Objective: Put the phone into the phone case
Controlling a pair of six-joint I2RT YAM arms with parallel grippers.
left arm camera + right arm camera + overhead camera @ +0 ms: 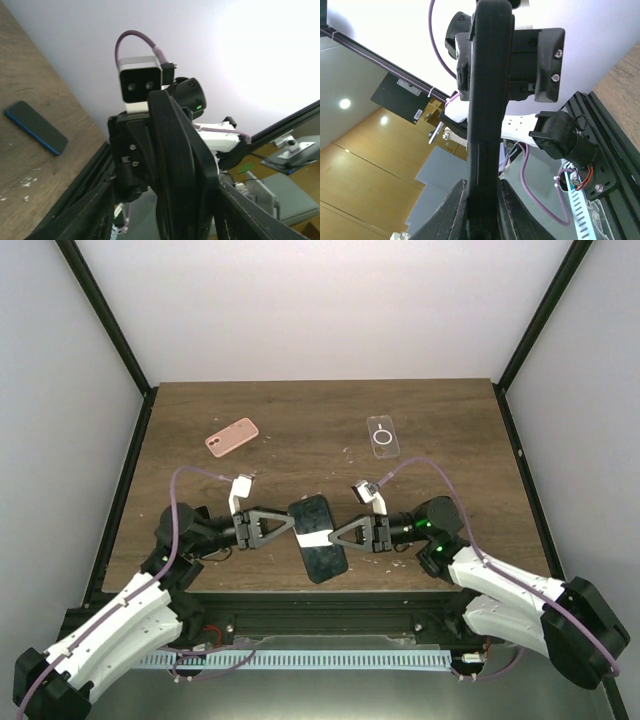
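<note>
My right gripper will turn the black phone case straight, as it slants within my left gripper's spread fingers, before my left gripper closes on its near edge (301, 542).
A black phone-sized slab with a glossy face (322, 540) hangs above the table's near edge, between both grippers. Edge-on in the right wrist view it is a thick rubbery black phone case (487, 100) with a side-button ridge. I cannot tell whether the phone sits inside it. My right gripper (333, 537) (485, 205) is shut on its right edge. My left gripper (294, 524) (170, 200) straddles the left edge, with its fingers (87, 210) spread and a gap beside the case (182, 165).
A pink phone-shaped item (232, 437) lies at the back left of the wooden table (300, 410). A clear case with a ring (382, 436) lies at the back right. The left wrist view shows a flat dark slab with a blue rim (37, 127) on the wood.
</note>
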